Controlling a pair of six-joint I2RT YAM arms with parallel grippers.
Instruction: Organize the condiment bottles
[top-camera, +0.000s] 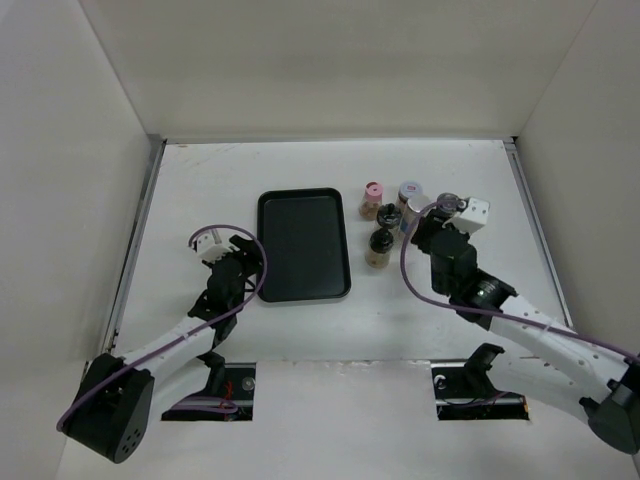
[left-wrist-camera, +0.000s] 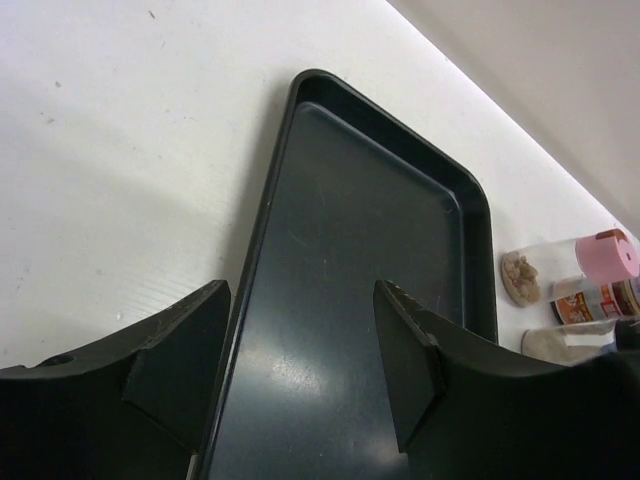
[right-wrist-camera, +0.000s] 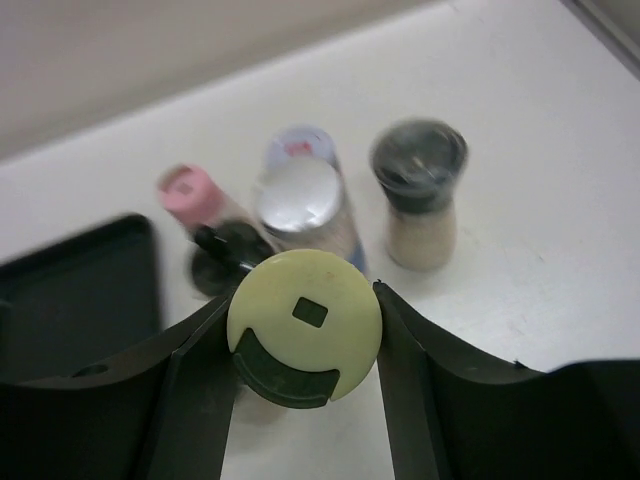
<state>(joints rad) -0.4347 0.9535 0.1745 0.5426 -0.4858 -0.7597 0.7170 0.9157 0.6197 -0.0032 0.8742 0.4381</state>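
Next, my right gripper lets go of the cream-capped bottle in the black tray's back corner (top-camera: 279, 222) farthest from the other bottles.
Several condiment bottles stand in a cluster right of the black tray (top-camera: 305, 245). Among them are a pink-capped one (top-camera: 372, 198) (right-wrist-camera: 185, 188), a silver-capped one (top-camera: 409, 193) (right-wrist-camera: 296, 195) and black-capped ones (top-camera: 379, 248) (right-wrist-camera: 418, 190). My right gripper (top-camera: 428, 222) (right-wrist-camera: 305, 335) is at the cluster's right side. It is shut on a bottle with a round cream cap (right-wrist-camera: 305, 320), and both fingers touch the cap's sides. My left gripper (top-camera: 245, 255) (left-wrist-camera: 300, 370) hangs open over the tray's left rim (left-wrist-camera: 262, 215) with nothing between its fingers.
White walls enclose the table on the left, back and right. The tray holds nothing. The bottles stand close together, and a black-capped one (right-wrist-camera: 215, 262) sits just behind the cream cap.
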